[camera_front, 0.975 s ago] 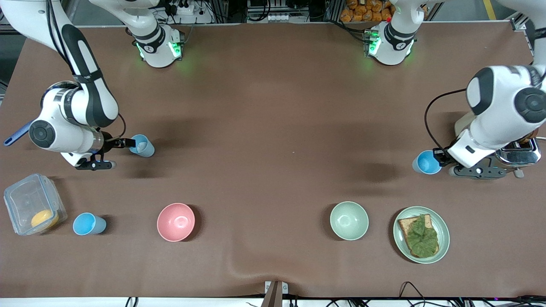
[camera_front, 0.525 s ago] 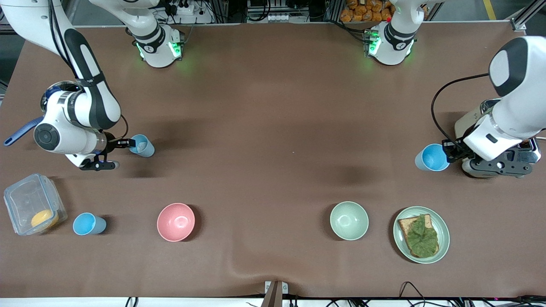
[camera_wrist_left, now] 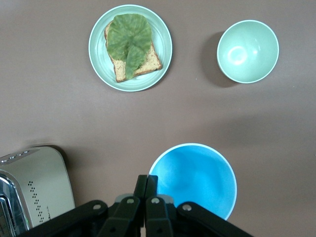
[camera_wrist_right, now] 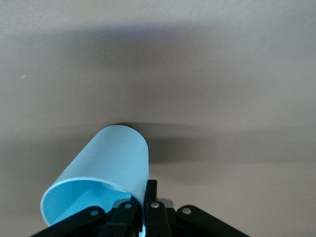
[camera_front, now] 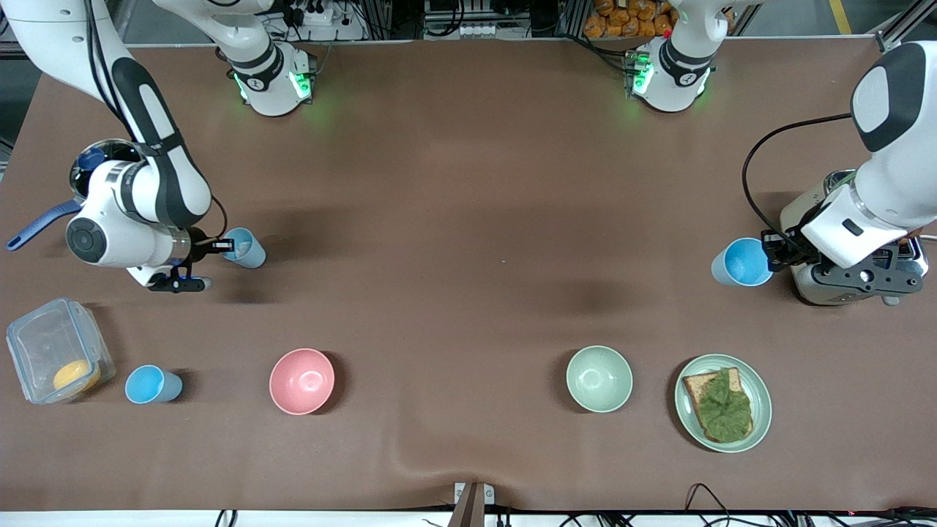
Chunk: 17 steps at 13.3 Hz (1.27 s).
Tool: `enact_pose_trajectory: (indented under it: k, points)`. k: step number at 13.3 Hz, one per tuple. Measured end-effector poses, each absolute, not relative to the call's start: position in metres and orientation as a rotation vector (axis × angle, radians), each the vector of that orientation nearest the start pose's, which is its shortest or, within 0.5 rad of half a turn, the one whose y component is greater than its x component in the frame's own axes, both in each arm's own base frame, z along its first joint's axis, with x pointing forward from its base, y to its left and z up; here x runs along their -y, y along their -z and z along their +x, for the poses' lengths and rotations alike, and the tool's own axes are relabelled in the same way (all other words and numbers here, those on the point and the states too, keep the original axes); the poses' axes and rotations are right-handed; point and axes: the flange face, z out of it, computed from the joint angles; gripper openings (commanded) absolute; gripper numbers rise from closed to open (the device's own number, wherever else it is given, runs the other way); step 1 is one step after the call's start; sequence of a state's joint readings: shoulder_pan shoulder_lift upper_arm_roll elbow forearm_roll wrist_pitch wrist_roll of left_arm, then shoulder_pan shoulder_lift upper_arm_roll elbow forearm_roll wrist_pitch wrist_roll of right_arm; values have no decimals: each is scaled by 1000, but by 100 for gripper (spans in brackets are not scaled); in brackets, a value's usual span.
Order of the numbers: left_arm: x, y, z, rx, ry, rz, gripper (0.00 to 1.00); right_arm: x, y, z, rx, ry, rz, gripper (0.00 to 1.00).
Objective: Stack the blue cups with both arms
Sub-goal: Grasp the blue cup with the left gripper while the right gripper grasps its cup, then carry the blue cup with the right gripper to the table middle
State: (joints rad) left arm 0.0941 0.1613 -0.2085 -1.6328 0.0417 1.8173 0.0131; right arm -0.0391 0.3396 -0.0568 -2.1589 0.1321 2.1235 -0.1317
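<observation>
I should let go of the blue cup, now toward the table's end, with my right gripper on the bare table midway [camera_front: 450, 258] between the pan and the toaster.
One blue cup [camera_front: 741, 261] hangs well above the table beside the toaster, and my left gripper [camera_front: 767, 252] is shut on its rim. In the left wrist view I look down into this cup [camera_wrist_left: 193, 178], with the left gripper [camera_wrist_left: 147, 178] pinching its edge. Another blue cup [camera_front: 246, 249] stands toward the right arm's end of the table. My right gripper [camera_front: 223, 247] is shut on its wall, as the right wrist view shows for cup [camera_wrist_right: 111, 165] and right gripper [camera_wrist_right: 146, 190]. A third blue cup [camera_front: 152, 385] stands alone beside the clear box.
A pink bowl [camera_front: 301, 380], a pale green bowl [camera_front: 599, 378] and a plate with toast and a leaf [camera_front: 722, 402] line the side nearer the front camera. A clear box [camera_front: 58, 359] holds something orange. The toaster [camera_wrist_left: 34, 190] sits under the left arm. A blue-handled pan [camera_front: 36, 223] lies beside the right arm.
The right gripper's fingers have closed on the cup's wall. The left arm has risen, carrying its cup slightly upward and away from the front camera.
</observation>
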Motion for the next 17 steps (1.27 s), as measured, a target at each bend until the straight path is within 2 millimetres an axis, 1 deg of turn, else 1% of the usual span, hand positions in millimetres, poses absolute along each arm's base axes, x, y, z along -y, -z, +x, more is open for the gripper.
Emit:
enact_pose_trajectory:
  k: [2, 4, 6, 7, 8, 9, 10, 12, 13, 15, 17]
  points:
    - [60, -527, 612, -205, 50, -3146, 0, 43, -215, 520, -100, -557, -2947, 0]
    - [61, -529, 613, -201, 53, -3157, 0, 37, -223, 527, -85, -556, -2944, 0]
    - [63, -530, 612, -205, 41, -3159, 0, 20, -239, 540, -56, -570, -2926, 0]
    - [66, -531, 611, -206, 35, -3161, 0, 6, -250, 547, -58, -578, -2917, 0]
    - [69, -534, 610, -195, 36, -3163, 0, -12, -261, 554, -77, -590, -2915, 0]
    - [72, -536, 610, -189, 40, -3165, 0, -37, -272, 560, -108, -598, -2924, 0]
    - [73, -539, 611, -182, 48, -3167, 0, -69, -283, 565, -144, -594, -2943, 0]
    - [76, -540, 610, -182, 48, -3169, 0, -147, -300, 565, -193, -569, -2985, 0]
    - [78, -540, 610, -164, 45, -3172, 0, -192, -304, 558, -234, -571, -2981, 0]
    - [81, -539, 610, -130, 41, -3176, 0, -265, -302, 545, -301, -592, -2948, 0]
    - [84, -538, 610, -125, 39, -3178, 0, -322, -294, 538, -333, -600, -2953, 0]
